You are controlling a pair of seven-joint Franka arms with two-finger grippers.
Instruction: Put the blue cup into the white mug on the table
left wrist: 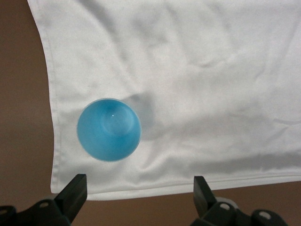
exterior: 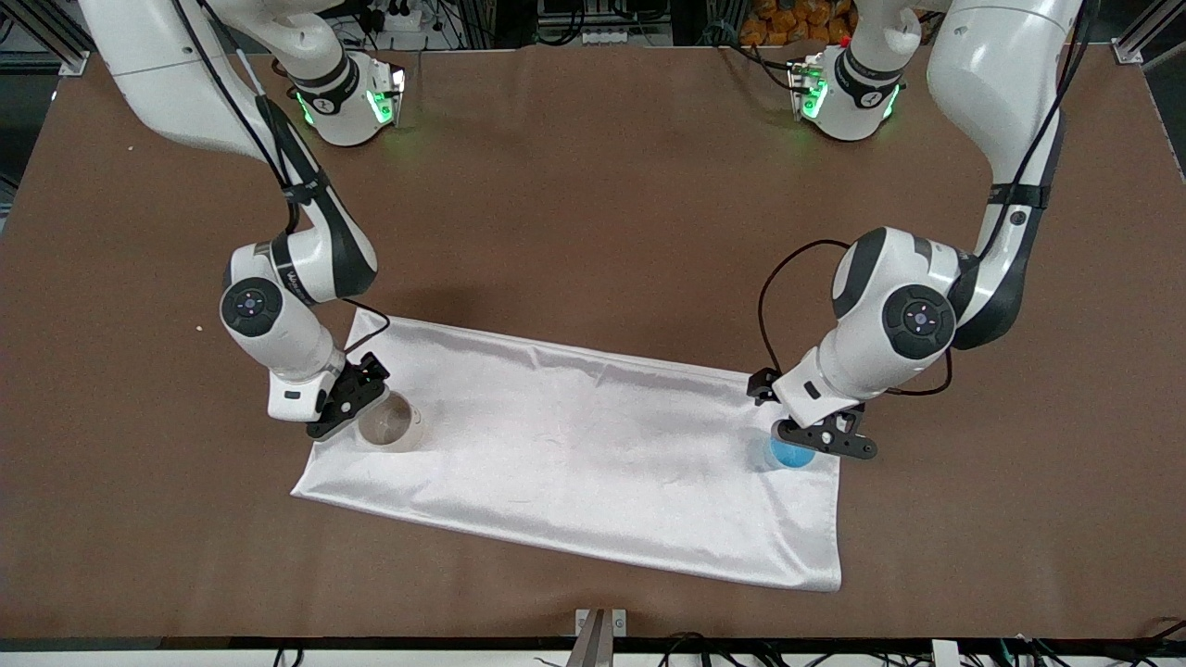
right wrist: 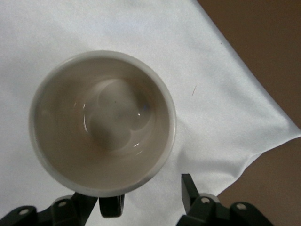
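The robot's left gripper should close on the blue cup's rim point(exterior: 772, 446) point(left wrist: 139, 135), at the side of the blue cup facing the white mug, with one finger inside the blue cup.
The blue cup point(exterior: 790, 454) stands on the white cloth near its corner at the left arm's end; it also shows in the left wrist view point(left wrist: 109, 129). My left gripper point(exterior: 825, 440) hovers beside and just above it, open and empty point(left wrist: 138, 190). The white mug point(exterior: 389, 421) stands on the cloth's corner at the right arm's end, and its inside is empty point(right wrist: 102, 122). My right gripper point(exterior: 347, 408) is open beside the mug point(right wrist: 134, 197), with the mug's dark handle point(right wrist: 112, 206) between the jaws.
The white cloth point(exterior: 574, 454) lies spread across the brown table point(exterior: 593, 185), between the two cups. A small metal bracket point(exterior: 600, 622) sits at the table's near edge.
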